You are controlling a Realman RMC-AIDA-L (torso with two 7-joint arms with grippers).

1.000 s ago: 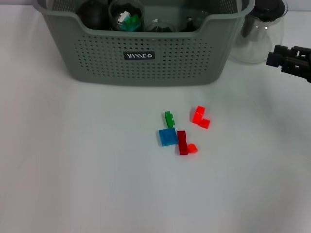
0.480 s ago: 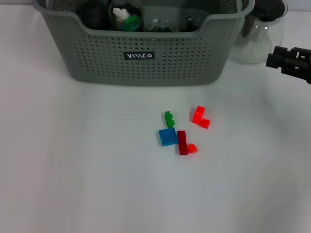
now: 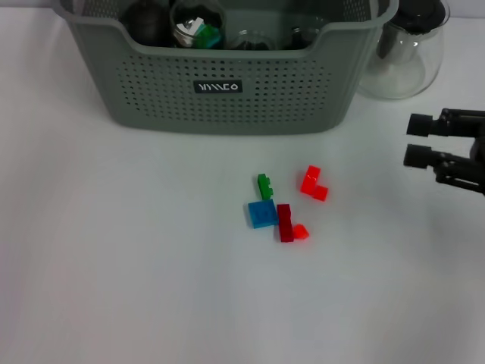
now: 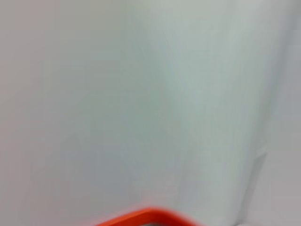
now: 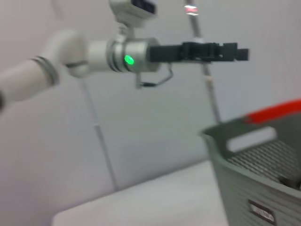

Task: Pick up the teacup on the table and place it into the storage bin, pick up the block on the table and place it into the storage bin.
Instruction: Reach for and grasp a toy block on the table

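The blue block that touches the dark red block will have my left gripper closed on its near and far sides (image 3: 263, 214).
The grey-green storage bin (image 3: 227, 91) stands at the back of the table; its corner also shows in the right wrist view (image 5: 254, 188). Inside it lies a clear glass teacup (image 3: 195, 23) with green and white pieces in it. On the table in front of the bin lie several blocks: green (image 3: 264, 186), blue (image 3: 262, 213), dark red (image 3: 285, 222), a small orange one (image 3: 300, 231) and a red one (image 3: 313, 183). My right gripper (image 3: 418, 141) hovers open to the right of the blocks, holding nothing. My left gripper (image 5: 235, 52) is raised high, away from the table.
A clear glass pitcher (image 3: 405, 53) stands right of the bin, behind my right gripper. Other dark and glass items sit in the bin. The left wrist view shows only a pale wall and an orange strip (image 4: 146, 216).
My right gripper has moved from beside the pitcher toward the front and its fingers now stand apart. The pieces in the teacup have shifted slightly. The blocks on the table have not moved.
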